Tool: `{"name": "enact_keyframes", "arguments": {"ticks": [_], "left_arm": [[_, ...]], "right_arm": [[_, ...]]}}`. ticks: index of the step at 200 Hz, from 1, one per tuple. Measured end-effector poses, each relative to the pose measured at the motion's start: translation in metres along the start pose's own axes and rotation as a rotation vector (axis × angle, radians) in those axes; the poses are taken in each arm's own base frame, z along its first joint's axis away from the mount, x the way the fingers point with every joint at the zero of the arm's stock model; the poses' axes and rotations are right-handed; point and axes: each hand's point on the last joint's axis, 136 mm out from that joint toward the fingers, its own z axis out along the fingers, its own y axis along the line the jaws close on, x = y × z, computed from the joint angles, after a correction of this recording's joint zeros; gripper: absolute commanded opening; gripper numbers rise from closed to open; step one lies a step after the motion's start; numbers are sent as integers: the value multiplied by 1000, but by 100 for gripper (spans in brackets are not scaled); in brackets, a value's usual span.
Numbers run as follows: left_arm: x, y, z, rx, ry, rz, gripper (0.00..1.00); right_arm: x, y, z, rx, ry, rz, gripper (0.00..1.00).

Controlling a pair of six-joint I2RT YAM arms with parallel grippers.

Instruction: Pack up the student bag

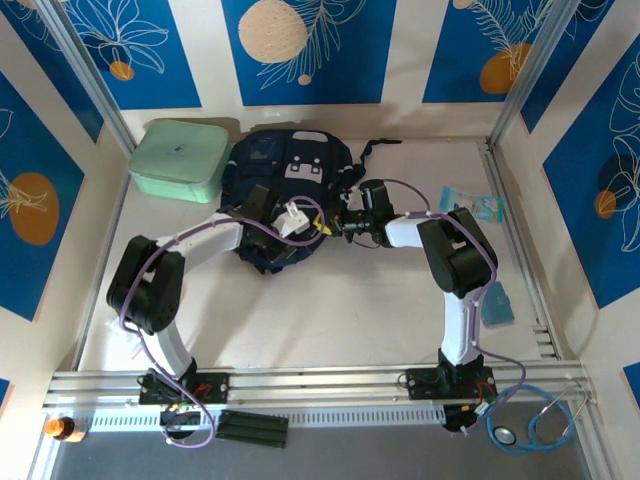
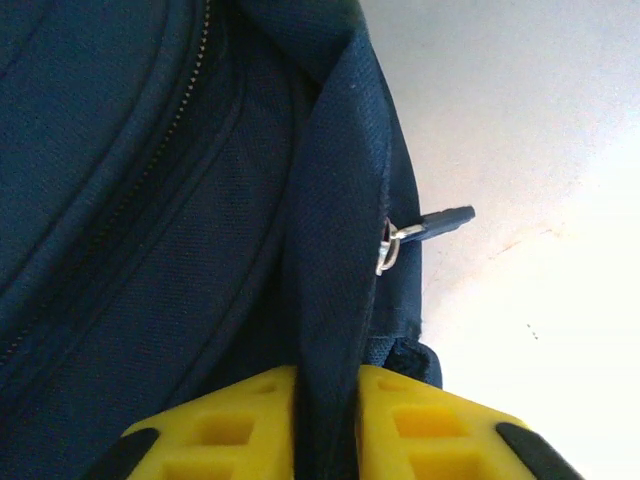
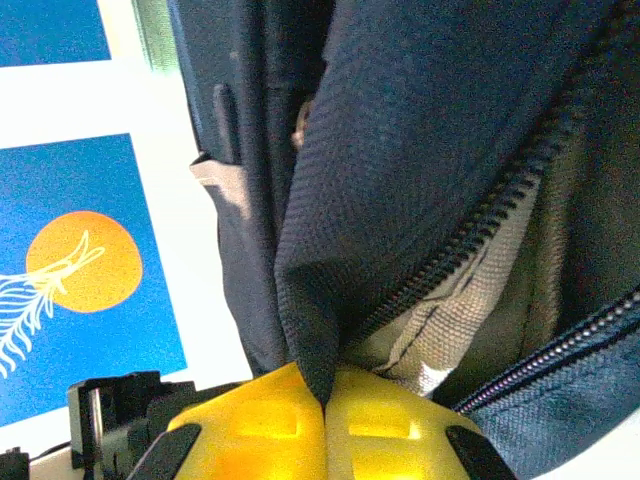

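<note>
My left gripper's fingers are opening and only loosely around a fold of the bag, so next I need to close them again and pinch the fabric (image 2: 368, 315) near the zipper pull.
The student bag (image 1: 285, 175), a navy-blue backpack, lies at the back centre of the table, and both grippers meet at its near edge. My left gripper (image 1: 300, 232) is slightly open around a raised fold of the bag's fabric (image 2: 335, 250), held only loosely between its yellow fingers (image 2: 240, 425). A metal ring and dark zipper pull (image 2: 430, 225) stick out to the right of that fold. My right gripper (image 1: 335, 226) is shut on the bag's fabric edge (image 3: 320, 300) beside an open zipper (image 3: 480, 230). Tan lining (image 3: 470, 300) shows inside the opening.
A mint-green rectangular case (image 1: 180, 160) lies left of the bag against the back wall. A clear packet (image 1: 470, 203) and a light-blue flat item (image 1: 497, 305) lie on the right side. A stethoscope (image 1: 540, 425) rests beyond the near rail.
</note>
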Motion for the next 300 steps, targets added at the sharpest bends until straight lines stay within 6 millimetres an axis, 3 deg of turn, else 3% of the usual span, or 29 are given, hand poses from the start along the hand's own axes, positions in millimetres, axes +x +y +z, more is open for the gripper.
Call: {"name": "enact_keyframes", "arguments": {"ticks": [21,65,103,120,146,163,176,191,232,253,291,300], "left_arm": [[0,2,-5,-19,12,42,39],[0,15,-17,-65,48,110,39],[-6,25,-28,-54,58,124,18],[-11,21,-26,-9,64,121,8],[-4,11,-17,65,90,110,0],[-2,5,-15,95,94,105,0],[-1,2,-15,104,99,106,13],[-1,1,-15,108,101,116,21],[-2,2,-14,95,101,130,25],[-3,4,-13,84,101,135,20],[0,10,-5,65,118,140,0],[0,11,-5,63,117,144,0]], "right_arm": [[1,11,-7,-21,-10,-21,3],[0,14,-15,-30,-17,-24,3],[0,13,-16,-28,-20,-20,3],[-1,13,-16,-28,-21,-14,3],[-1,13,-16,-27,-23,12,4],[-1,14,-14,-36,-24,27,4],[-2,14,-11,-49,-22,34,4],[-2,15,-10,-59,-17,40,5],[-2,19,-10,-76,-14,38,5],[-2,19,-10,-78,-14,36,4],[1,15,-11,-73,-14,42,4],[1,14,-12,-71,-15,44,4]]}}
